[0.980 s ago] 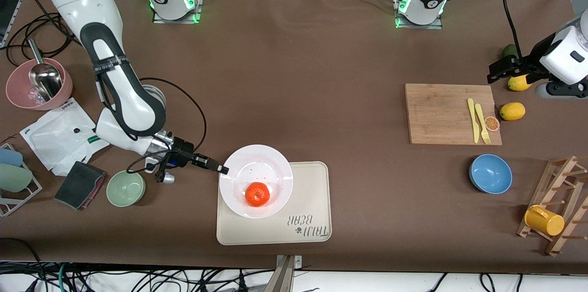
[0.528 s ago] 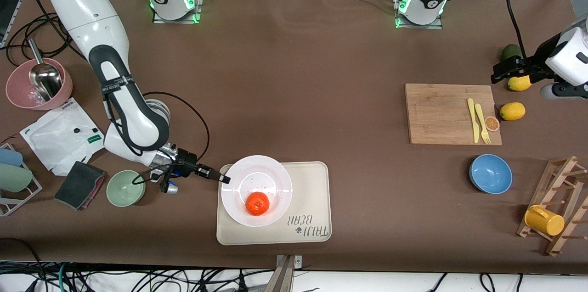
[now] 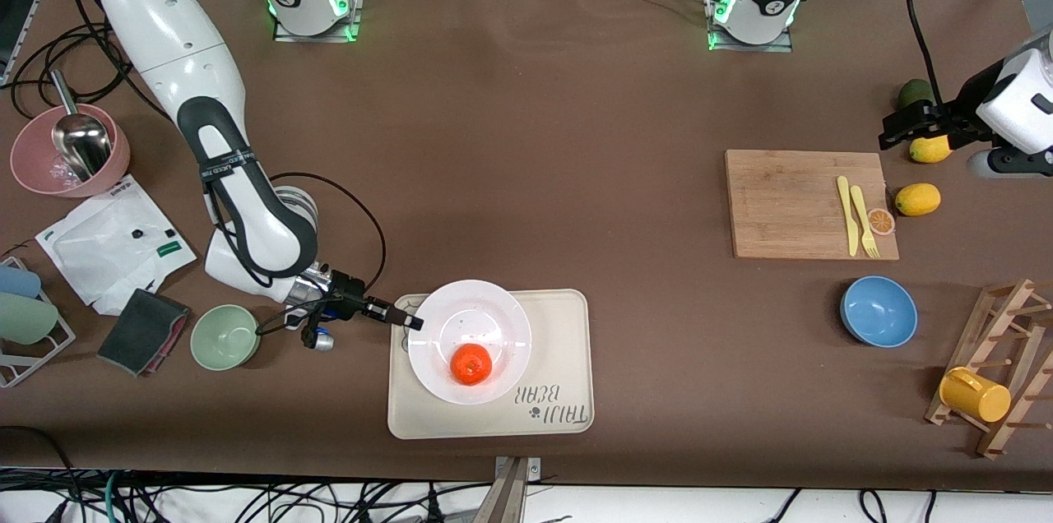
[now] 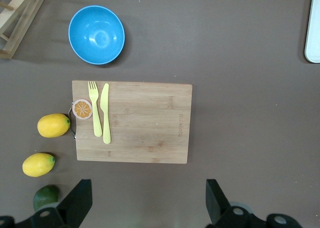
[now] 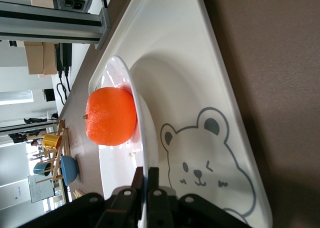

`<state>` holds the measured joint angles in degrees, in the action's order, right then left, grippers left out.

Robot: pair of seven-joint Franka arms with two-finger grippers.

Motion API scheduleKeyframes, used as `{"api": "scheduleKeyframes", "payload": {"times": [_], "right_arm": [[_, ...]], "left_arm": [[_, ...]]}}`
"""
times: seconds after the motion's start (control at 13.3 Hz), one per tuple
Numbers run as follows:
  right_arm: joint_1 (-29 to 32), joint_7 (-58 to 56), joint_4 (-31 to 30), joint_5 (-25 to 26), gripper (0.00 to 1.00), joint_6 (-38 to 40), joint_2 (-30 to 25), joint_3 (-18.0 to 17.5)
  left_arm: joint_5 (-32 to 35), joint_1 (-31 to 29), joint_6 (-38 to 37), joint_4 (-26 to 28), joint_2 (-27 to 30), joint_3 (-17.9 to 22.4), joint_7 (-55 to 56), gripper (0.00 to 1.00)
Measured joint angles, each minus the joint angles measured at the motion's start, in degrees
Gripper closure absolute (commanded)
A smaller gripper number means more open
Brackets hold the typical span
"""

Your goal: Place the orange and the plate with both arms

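My right gripper has the white plate with its orange. Next, I set them down with it on the beige bear tray (image 3: pixel 452 355) toward the green bowl.
The white plate (image 3: pixel 485 316) is over the beige bear tray (image 3: pixel 559 367), with the orange (image 3: pixel 470 364) resting in it. My right gripper (image 3: pixel 409 322) is shut on the plate's rim at the edge toward the right arm's end. In the right wrist view the fingers (image 5: pixel 146 177) pinch the thin rim of the plate (image 5: pixel 131 93), the orange (image 5: pixel 111 116) sits on it, and the tray's bear face (image 5: pixel 205 158) lies below. My left gripper (image 3: pixel 888 128) is open and empty, waiting up over the lemons at the left arm's end; its fingertips (image 4: pixel 80 200) show wide apart.
A wooden cutting board (image 3: pixel 802 204) holds a yellow knife and fork (image 3: pixel 855 215) and a small orange slice (image 3: pixel 881 220). Two lemons (image 3: pixel 917 199) and an avocado (image 3: pixel 913 92) lie beside it. A blue bowl (image 3: pixel 879 311), a rack with a yellow mug (image 3: pixel 975 394), a green bowl (image 3: pixel 225 336) and a pink bowl (image 3: pixel 70 149) stand about.
My right gripper has carried the plate with the orange farther over the tray and lower in the front view. The left gripper has shifted slightly toward the table's end, then stayed.
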<state>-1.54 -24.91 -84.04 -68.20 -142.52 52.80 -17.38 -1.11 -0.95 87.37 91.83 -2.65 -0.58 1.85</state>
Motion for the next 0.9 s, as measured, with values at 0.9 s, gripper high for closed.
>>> {"api": "scheduleKeyframes", "payload": {"times": [0.9], "right_arm": [[-0.2,0.0,1.2,0.0,1.00,0.0,1.7,0.2]], "left_arm": [[0.0,0.0,0.0,0.0,0.0,0.0,0.0,0.00]]}}
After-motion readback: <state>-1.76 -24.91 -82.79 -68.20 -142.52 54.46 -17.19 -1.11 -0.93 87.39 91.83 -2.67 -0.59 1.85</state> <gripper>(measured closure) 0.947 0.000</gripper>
